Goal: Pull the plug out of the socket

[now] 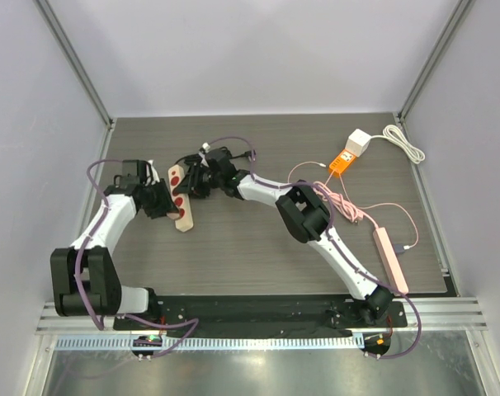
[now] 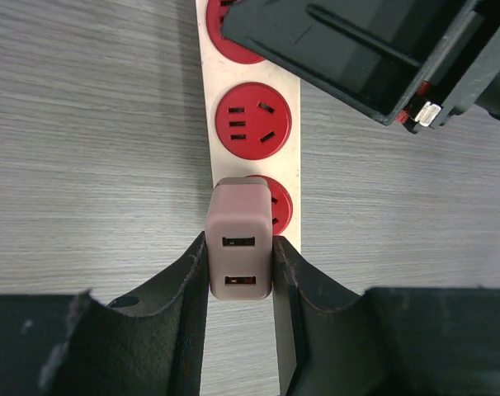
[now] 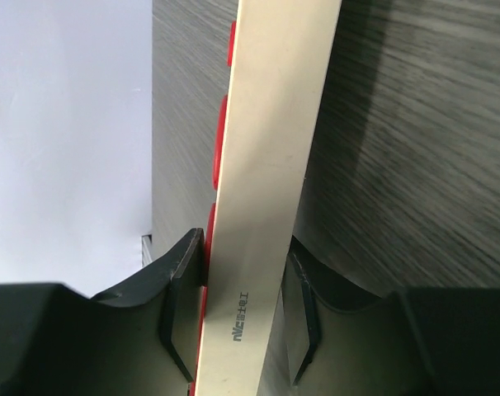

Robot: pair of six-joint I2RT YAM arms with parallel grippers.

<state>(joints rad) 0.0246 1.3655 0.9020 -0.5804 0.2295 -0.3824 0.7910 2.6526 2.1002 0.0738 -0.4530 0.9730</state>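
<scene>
Next, my left gripper puts the USB plug down and lets go of it on the bare table (image 1: 256,239) between the cream power strip and the pink strip.
A cream power strip (image 1: 182,200) with red sockets (image 2: 252,120) lies on the dark wood table at left centre. A pinkish-grey USB plug (image 2: 239,239) is held above the strip's lowest visible socket. My left gripper (image 2: 239,252) is shut on the plug, one finger against each side; in the top view it (image 1: 169,203) sits at the strip's left side. My right gripper (image 3: 246,260) is shut on the strip's edge (image 3: 271,165), one finger on the red face, the other behind. It is at the strip's far end (image 1: 194,179), and its black body (image 2: 357,58) shows in the left wrist view.
An orange adapter (image 1: 342,162) with a white plug (image 1: 360,142) and a white cable (image 1: 404,142) lies at the back right. A pink strip (image 1: 390,259) with a pink cable (image 1: 349,206) lies along the right side. Walls enclose the table.
</scene>
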